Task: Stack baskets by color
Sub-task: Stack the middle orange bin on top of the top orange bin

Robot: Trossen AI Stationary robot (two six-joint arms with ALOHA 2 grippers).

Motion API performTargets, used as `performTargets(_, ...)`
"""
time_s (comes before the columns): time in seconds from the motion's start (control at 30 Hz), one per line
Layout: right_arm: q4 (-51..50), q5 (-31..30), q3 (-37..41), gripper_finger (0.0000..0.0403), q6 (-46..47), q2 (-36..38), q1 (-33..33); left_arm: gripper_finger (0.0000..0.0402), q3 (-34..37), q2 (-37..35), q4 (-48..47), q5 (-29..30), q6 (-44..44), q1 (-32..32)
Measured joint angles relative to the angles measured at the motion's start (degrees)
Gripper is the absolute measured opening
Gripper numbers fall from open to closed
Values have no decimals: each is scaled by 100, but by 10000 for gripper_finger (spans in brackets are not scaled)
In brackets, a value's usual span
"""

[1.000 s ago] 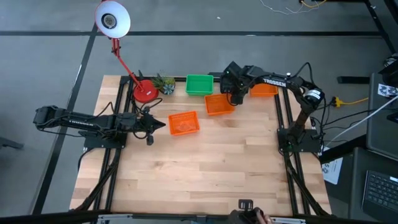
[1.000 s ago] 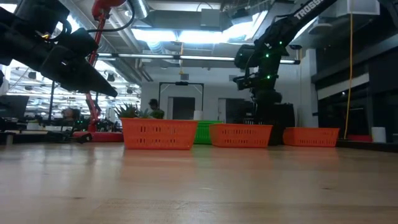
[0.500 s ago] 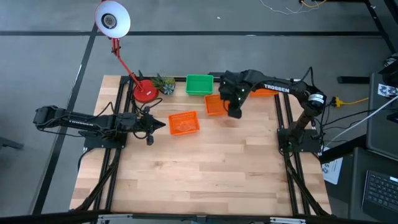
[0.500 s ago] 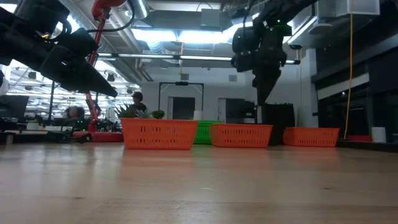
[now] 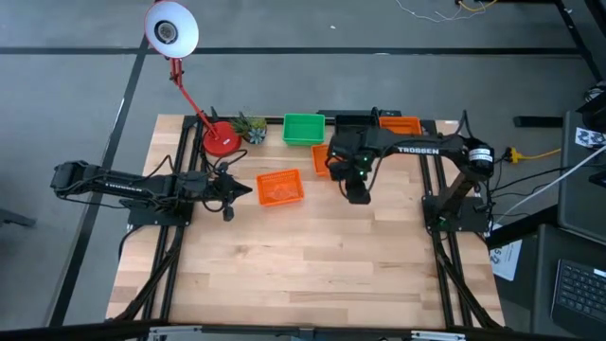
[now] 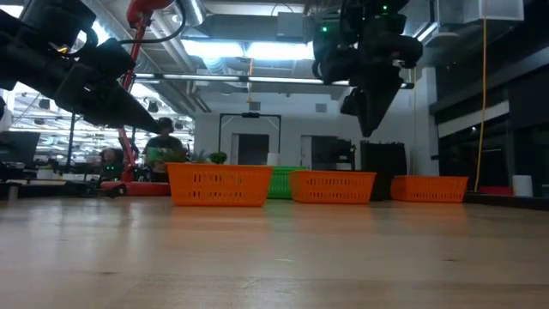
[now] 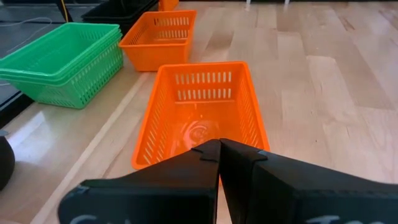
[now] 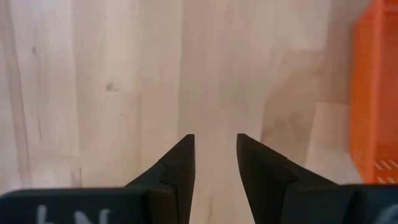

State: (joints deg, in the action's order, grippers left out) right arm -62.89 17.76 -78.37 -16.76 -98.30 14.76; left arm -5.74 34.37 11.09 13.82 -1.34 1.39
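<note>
I will next use my right gripper to grab the near-side rim (image 5: 330, 177) (image 8: 365, 68) of the orange basket that stands partly under my right arm.
An orange basket (image 5: 279, 188) rests on its bottom in the middle of the table, right in front of my shut left gripper (image 5: 244, 189), which touches nothing. A second orange basket (image 5: 322, 159) stands farther back, partly under my right arm. At the far edge are stacked green baskets (image 5: 304, 130), a third orange basket (image 5: 400, 123) and a black basket (image 7: 121, 7). My right gripper (image 5: 357, 194) hangs open above bare wood, pointing steeply down, with nothing between its fingers (image 8: 180, 163). An orange basket's (image 8: 373, 93) side lies beside it.
A red-based desk lamp (image 5: 220, 139) and a small green plant (image 5: 251, 126) stand at the far left. Bare wooden table (image 5: 312, 265) spreads over the near half. In the low view a person (image 6: 163, 142) shows in the room behind.
My right gripper has swung from over the far baskets toward the table's near edge and middle, rising a little and tipping from a slant to pointing steeply down. Its fingers keep the same gap. The baskets have stayed where they were.
</note>
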Motion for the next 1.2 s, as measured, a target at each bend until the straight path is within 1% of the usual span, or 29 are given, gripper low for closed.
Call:
performTargets(0.33, 40, -13, 0, 119, 10, 0, -244, 0, 0, 0, 0, 0, 0, -2)
performTargets(0.4, 219, -15, 2, 119, 12, 0, -268, 0, 0, 0, 0, 0, 0, -2)
performTargets(0.47, 694, -30, 4, 119, 96, 0, -288, 0, 0, 0, 0, 0, 0, -2)
performTargets(0.53, 1253, -232, 4, 119, 257, 0, -327, 0, 0, 0, 0, 0, 0, -1)
performTargets(0.6, 1572, -786, 4, 119, 244, 0, -382, 0, 0, -1, 0, 0, 0, -1)
performTargets(0.67, 1578, -1400, 4, 119, 69, 0, -407, 0, 0, 0, 0, 0, 0, -2)
performTargets(0.73, 1555, -1777, 4, 119, -21, -2, -411, 0, 0, 0, 0, 0, -2, 0)
performTargets(0.97, 1606, -1828, 4, 119, -25, -106, -210, 0, 0, 0, 0, -2, -2, -4)
performTargets(1.2, 1650, -2048, 4, 119, -234, -707, 92, 0, 0, 0, 0, -1, -4, -4)
